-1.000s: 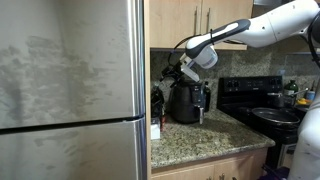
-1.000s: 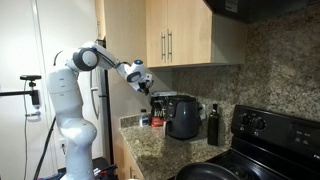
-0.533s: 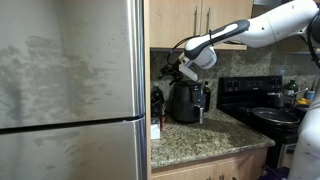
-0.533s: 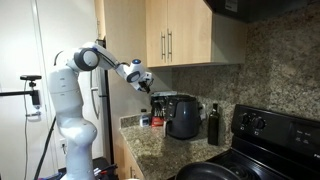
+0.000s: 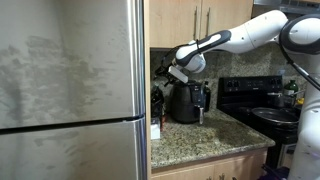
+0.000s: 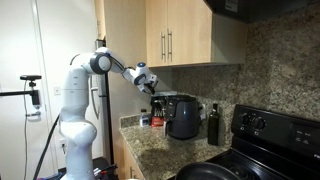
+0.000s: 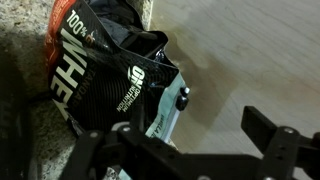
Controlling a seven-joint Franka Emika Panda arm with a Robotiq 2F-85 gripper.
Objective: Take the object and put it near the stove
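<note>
The black WHEY bag stands between the refrigerator and the black appliance. Next, my gripper closes on the top edge [image 5: 157, 87] [image 7: 169, 115] of that bag.
The object, a small dark bottle [image 6: 213, 125], stands upright on the granite counter between the black air-fryer-like appliance [image 6: 183, 116] and the stove [image 6: 272, 140]. The stove also shows in an exterior view [image 5: 256, 100]. My gripper [image 6: 150, 86] hangs above the counter's back corner, on the far side of the appliance from the bottle, and also shows in an exterior view [image 5: 171, 74]. In the wrist view the gripper [image 7: 190, 135] is open with nothing between its fingers. It looks down on a black "WHEY" bag [image 7: 95, 70], not the bottle.
A large steel refrigerator [image 5: 70, 90] fills one side. Wooden upper cabinets [image 6: 180, 35] hang close above the gripper. The black appliance [image 5: 187, 101] and small items crowd the counter's back corner. A pan [image 5: 275, 115] sits on the cooktop.
The arm has re-posed. My gripper has shifted slightly down and toward the back corner over the bag, still open. The bottle has not moved.
</note>
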